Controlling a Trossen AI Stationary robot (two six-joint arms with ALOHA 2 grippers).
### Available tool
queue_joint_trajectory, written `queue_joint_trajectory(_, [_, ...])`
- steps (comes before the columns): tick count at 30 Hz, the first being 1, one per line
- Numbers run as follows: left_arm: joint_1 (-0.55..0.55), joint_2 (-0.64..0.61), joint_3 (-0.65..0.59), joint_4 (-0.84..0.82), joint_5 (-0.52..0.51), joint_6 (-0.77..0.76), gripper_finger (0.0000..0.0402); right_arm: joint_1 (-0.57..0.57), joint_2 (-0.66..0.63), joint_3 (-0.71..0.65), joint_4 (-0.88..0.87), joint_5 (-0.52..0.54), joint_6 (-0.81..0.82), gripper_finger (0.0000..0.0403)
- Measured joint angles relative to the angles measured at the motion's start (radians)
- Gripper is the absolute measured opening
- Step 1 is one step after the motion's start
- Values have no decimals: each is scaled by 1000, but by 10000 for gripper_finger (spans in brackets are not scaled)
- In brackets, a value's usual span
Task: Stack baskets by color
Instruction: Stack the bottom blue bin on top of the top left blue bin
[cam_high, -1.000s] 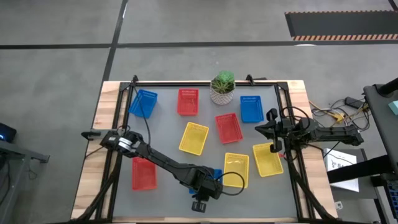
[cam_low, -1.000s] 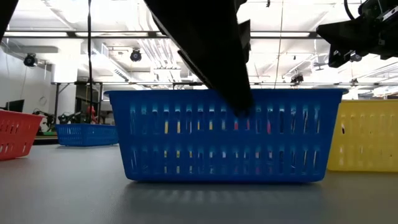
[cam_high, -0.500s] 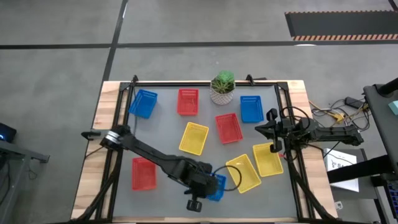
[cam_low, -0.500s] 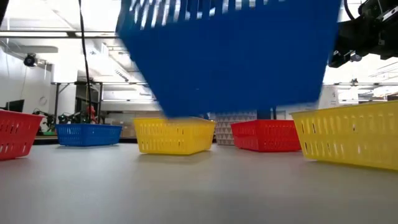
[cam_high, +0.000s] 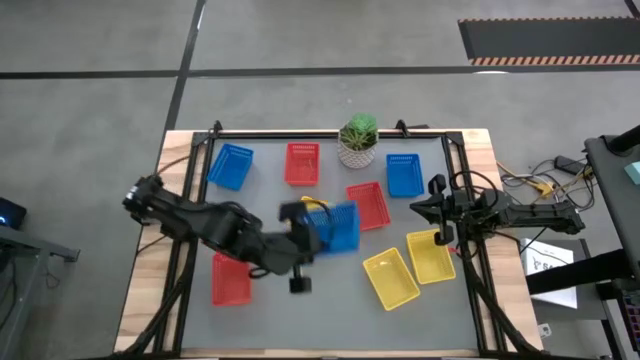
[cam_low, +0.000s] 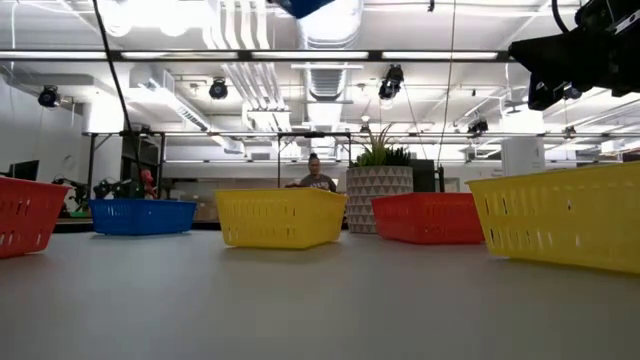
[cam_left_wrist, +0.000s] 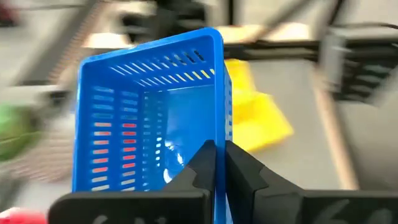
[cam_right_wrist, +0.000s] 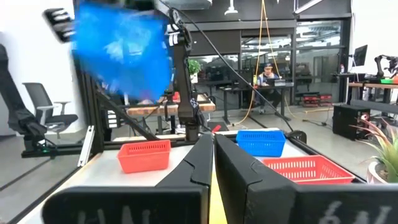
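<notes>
I should drop the left gripper's blue basket inside the slanted blue basket at the mat's far corner (cam_high: 230, 169).
My left gripper (cam_high: 320, 228) is shut on a blue basket (cam_high: 338, 228), held high over the table's middle above a yellow basket (cam_high: 314, 205) that it mostly hides. Flat on the table sit two more blue baskets (cam_high: 230, 165) (cam_high: 404, 174), three red ones (cam_high: 302, 163) (cam_high: 368, 205) (cam_high: 231, 278) and three yellow ones (cam_high: 390, 278) (cam_high: 432, 255). My right gripper (cam_high: 420, 207) waits shut at the right edge, touching nothing. My left gripper pinches one side wall of the blue basket at its rim (cam_left_wrist: 219, 138), one finger (cam_left_wrist: 200, 163) inside the basket and one (cam_left_wrist: 241, 167) outside. The basket is lifted clear of the table and tilted, reaching away from the fingers.
A white pot with a green plant (cam_high: 358, 141) stands at the far edge between the red and blue baskets. Bare grey mat (cam_high: 300, 320) lies along the near edge. A person (cam_low: 317, 180) sits in the room beyond the table.
My left gripper has lifted the blue basket off the mat at the near edge and carried it up and toward the table's middle, tipping upward as it rose. The yellow basket beside it was nudged and has turned askew.
</notes>
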Motion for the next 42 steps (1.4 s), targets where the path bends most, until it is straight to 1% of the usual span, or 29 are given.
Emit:
queue_joint_trajectory(3, [34,-40,0,-104,-162,-80,1,0,0,0,0,0,5,9])
queue_joint_trajectory(5, [74,-62,0,-200,-216,-151,1,0,0,0,0,0,5,9])
queue_joint_trajectory(8, [165,-77,-1,-337,-220,-235,1,0,0,0,0,0,5,9])
queue_joint_trajectory(11, [269,-76,-2,-450,-216,-288,1,0,0,0,0,0,10,9])
queue_joint_trajectory(16, [462,-47,-4,-587,-204,-325,1,0,0,0,-4,0,12,9])
queue_joint_trajectory(19, [572,-29,-35,-639,-205,-356,1,0,0,0,-22,0,12,9])
queue_joint_trajectory(24, [714,-15,-166,-640,-203,-358,1,0,0,0,-33,0,12,9])
queue_joint_trajectory(26, [760,-13,-234,-635,-164,-362,1,0,0,0,-35,0,9,9])
queue_joint_trajectory(29, [821,-24,-334,-612,-68,-378,1,0,0,0,-38,0,6,9])
queue_joint_trajectory(30, [838,-29,-366,-608,-50,-391,1,0,0,0,-37,0,6,9])
queue_joint_trajectory(32, [865,-41,-425,-580,-48,-410,1,0,0,0,-37,0,5,9])
queue_joint_trajectory(36, [909,-53,-526,-454,-51,-411,1,0,0,0,-39,0,5,9])
queue_joint_trajectory(39, [937,-57,-578,-347,-52,-410,1,0,0,0,-41,0,5,9])
queue_joint_trajectory(42, [959,-57,-616,-332,-52,-441,1,0,0,0,-41,0,5,9])
